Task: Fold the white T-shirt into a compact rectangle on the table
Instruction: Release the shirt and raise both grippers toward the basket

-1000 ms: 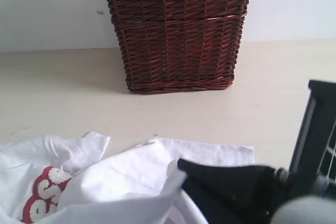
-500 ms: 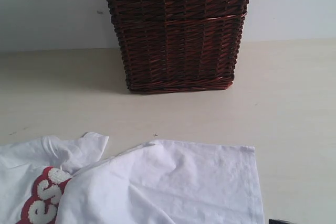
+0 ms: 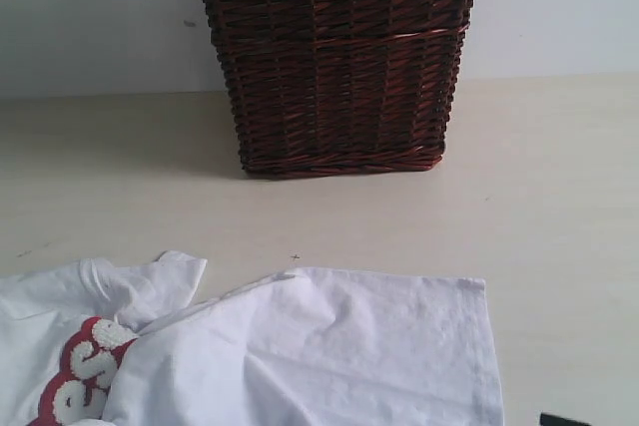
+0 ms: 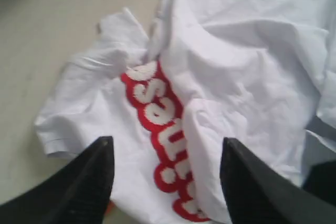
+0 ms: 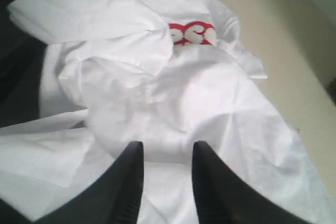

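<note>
The robot's right gripper should next move to the white T-shirt's smooth part [image 3: 357, 356] in front of the wicker basket, away from the red-outlined lettering, and close there.
The white T-shirt [image 3: 329, 346] lies crumpled at the near edge of the table [image 3: 539, 207], its red-outlined lettering [image 3: 85, 376] showing at the left. A flap of the shirt is folded over its right part. My left gripper [image 4: 165, 148] hovers open above the lettering [image 4: 160, 124] on the T-shirt [image 4: 247, 66], holding nothing. Open too, my right gripper [image 5: 167, 149] hangs over the rumpled T-shirt [image 5: 173, 93], with empty jaws. Neither gripper shows in the exterior view apart from a dark corner at the bottom right.
A dark brown wicker basket [image 3: 339, 57] stands on the table behind the shirt, against a white wall. Bare table [image 4: 58, 19] lies beside the shirt's sleeve.
The right arm has drawn back out of the exterior view, leaving the shirt flap it held lying flat over the right part. The shirt has settled.
</note>
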### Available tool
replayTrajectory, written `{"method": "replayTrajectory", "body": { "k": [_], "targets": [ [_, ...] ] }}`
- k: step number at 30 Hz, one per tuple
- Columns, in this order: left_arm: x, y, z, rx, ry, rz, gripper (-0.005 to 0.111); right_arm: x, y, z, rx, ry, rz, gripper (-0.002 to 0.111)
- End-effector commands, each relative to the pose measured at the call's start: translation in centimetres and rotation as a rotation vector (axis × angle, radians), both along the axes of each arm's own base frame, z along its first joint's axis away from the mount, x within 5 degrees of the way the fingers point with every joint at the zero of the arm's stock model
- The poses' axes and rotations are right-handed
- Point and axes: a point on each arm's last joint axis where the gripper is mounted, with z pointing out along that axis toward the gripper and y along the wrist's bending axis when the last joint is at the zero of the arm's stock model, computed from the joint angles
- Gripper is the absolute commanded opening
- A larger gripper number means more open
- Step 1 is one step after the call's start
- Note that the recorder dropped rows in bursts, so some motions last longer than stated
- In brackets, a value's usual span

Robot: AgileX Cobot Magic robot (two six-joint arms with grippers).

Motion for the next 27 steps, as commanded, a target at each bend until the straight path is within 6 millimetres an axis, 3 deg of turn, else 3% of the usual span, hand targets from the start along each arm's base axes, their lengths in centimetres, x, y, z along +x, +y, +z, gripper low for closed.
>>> {"method": "replayTrajectory", "body": {
  "k": [1, 5, 10, 14, 20, 23, 27],
  "targets": [
    [2.9, -0.3, -0.3, 0.115, 0.022, 0.158, 0.041, 2.8, -0.6, 0.6, 0.073, -0.054, -0.266, 0.035],
    [6.2, -2.4, -4.0, 0.27, 0.21, 0.141, 0.022, 6.0, -1.2, 1.1, 0.099, -0.054, -0.489, 0.02],
    [11.0, -5.6, -7.1, 0.286, 0.251, 0.123, 0.0, 9.0, -1.1, 0.4, 0.104, 0.117, -0.57, 0.001],
    [15.1, -6.4, -10.5, 0.282, 0.34, 0.189, 0.0, 11.9, -1.7, -0.5, 0.108, 0.252, -0.627, 0.0],
    [19.6, -5.6, -14.0, 0.256, 0.395, 0.295, 0.0, 16.9, -1.0, -2.6, 0.039, 0.401, -0.656, 0.0],
    [21.0, -5.8, -15.1, 0.218, 0.426, 0.263, 0.0, 20.2, -0.6, -4.3, -0.009, 0.449, -0.708, 0.0],
    [22.0, -7.5, -16.7, 0.142, 0.511, 0.148, 0.0, 22.1, 0.7, -6.6, -0.015, 0.584, -0.634, 0.0]
  ]
}}
